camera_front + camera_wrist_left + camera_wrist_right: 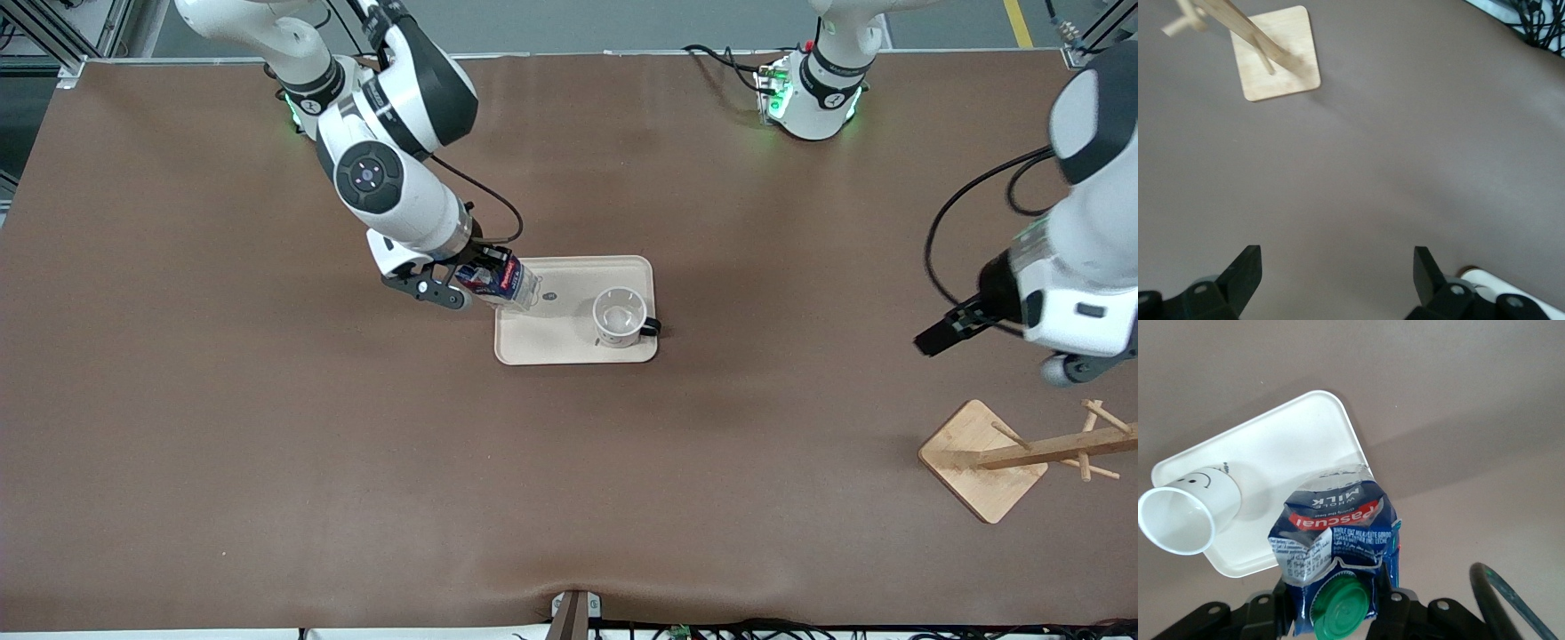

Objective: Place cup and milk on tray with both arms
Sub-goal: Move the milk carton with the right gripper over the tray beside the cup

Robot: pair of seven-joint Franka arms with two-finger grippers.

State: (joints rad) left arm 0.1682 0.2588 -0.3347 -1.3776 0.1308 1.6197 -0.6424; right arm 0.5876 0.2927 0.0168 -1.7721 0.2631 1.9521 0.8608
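Note:
Next, my right gripper lets go of the milk carton on the cream tray's empty end (532, 304) (1326, 475), next to the white cup.
The cream tray (533, 342) lies mid-table. The white cup (620, 316) stands upright on it, at the end toward the left arm; its smiley face shows in the right wrist view (1198, 495). My right gripper (480, 280) is shut on the dark-blue milk carton (498, 283) and holds it tilted over the tray's end toward the right arm. The right wrist view shows the carton (1331, 540) with its green cap between the fingers, over the tray (1285, 447). My left gripper (933, 338) is open and empty above bare table near the wooden rack; the left wrist view (1337, 280) shows its fingers wide apart.
A wooden rack with pegs on a square base (982, 458) stands near the left arm's end, nearer the front camera; it also shows in the left wrist view (1275, 57). Brown table surface surrounds the tray.

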